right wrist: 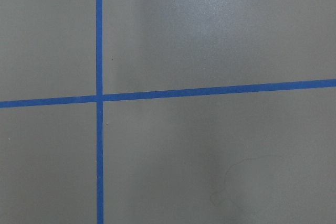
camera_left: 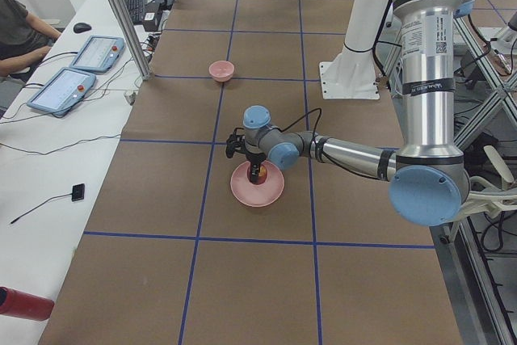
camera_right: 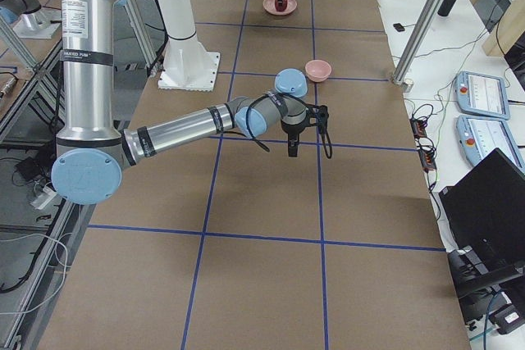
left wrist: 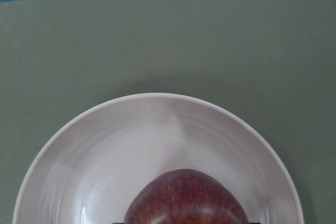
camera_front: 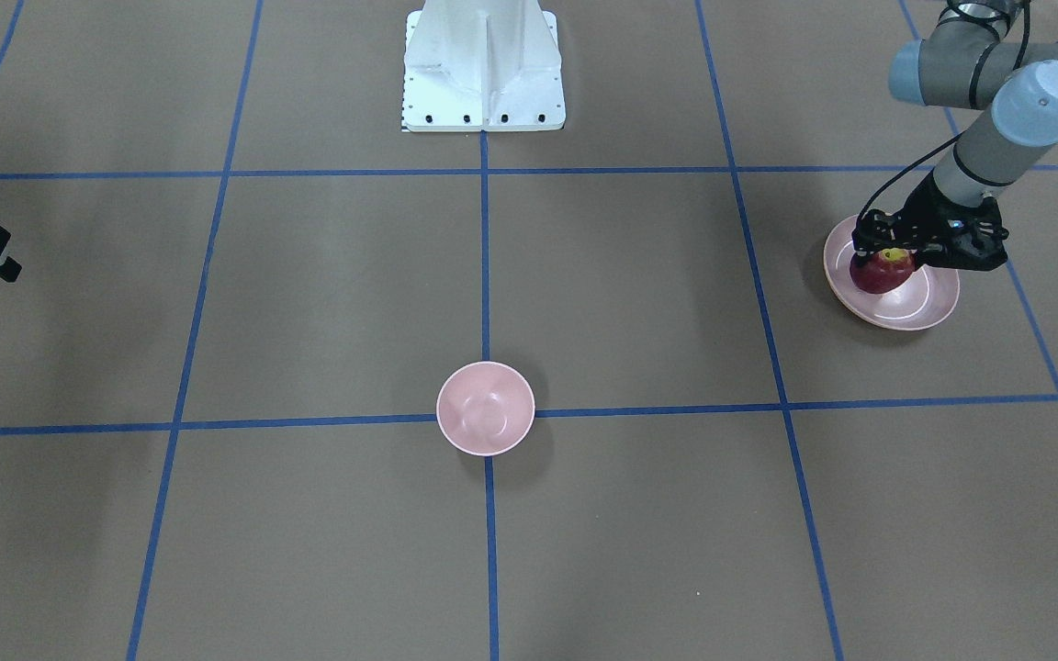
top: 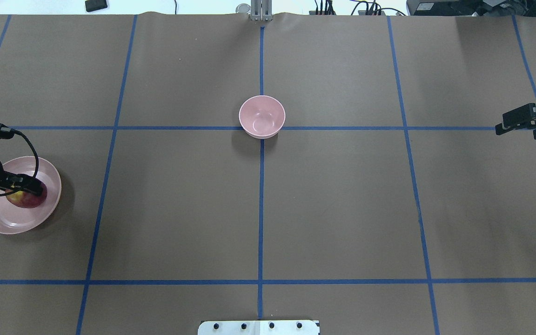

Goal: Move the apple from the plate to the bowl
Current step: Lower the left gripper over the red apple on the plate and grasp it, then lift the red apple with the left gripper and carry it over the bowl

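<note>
My left gripper is to release the apple inside the small deep pink bowl (camera_front: 486,411), at the spot where the blue tape lines cross each other.
The dark red apple (camera_front: 881,273) with its yellow stem patch sits on the wide pale pink plate (camera_front: 924,303) at the table's left end. My left gripper (camera_front: 887,252) is down over the apple, with a finger on either side of it, shut on it. The apple still rests on the plate. The left wrist view shows the apple (left wrist: 186,198) close below the camera on the plate (left wrist: 79,161). The small deep pink bowl (camera_front: 485,408) stands at the table's centre, with nothing in it. My right gripper (top: 512,124) hangs open over bare table at the right end.
The robot's white base (camera_front: 483,69) stands at the table's near middle edge. Blue tape lines (top: 261,204) divide the brown table into squares. Operators' tablets (camera_left: 85,70) lie on a side desk beyond the far edge.
</note>
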Robot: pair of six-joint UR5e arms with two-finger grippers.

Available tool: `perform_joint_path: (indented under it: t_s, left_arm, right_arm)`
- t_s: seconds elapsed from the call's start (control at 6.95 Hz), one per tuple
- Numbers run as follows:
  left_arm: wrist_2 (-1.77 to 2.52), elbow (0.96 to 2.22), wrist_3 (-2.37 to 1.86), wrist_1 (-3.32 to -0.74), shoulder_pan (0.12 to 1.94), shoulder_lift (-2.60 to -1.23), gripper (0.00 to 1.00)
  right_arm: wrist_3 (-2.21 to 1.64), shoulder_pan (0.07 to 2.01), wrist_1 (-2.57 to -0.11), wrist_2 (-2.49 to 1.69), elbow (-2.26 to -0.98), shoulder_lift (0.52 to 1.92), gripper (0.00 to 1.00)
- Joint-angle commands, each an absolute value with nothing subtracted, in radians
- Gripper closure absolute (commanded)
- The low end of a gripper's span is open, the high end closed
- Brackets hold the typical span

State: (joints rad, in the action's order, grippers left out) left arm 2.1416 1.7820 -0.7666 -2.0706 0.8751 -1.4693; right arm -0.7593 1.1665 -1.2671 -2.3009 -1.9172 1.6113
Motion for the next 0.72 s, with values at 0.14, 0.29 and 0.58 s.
perform_joint_path:
  t_s: [0.14,0.29,0.58]
  left_arm:
    - [2.163,1.873,-0.765,-2.051,0.882,-1.48,1.0]
    - [2.16,1.922,-0.77,-1.908,0.891,-1.565,1.0]
    - [2.148,1.968,-0.782,-1.318,0.882,-2.022,1.0]
  right_arm:
    - [-0.759,1.166,-1.267,-2.301,-1.917,1.614,0.0]
    - [-0.761,1.166,-1.267,-2.301,-1.917,1.614,0.0]
    - [-0.759,1.167,-1.264,-2.301,-1.919,1.617,0.0]
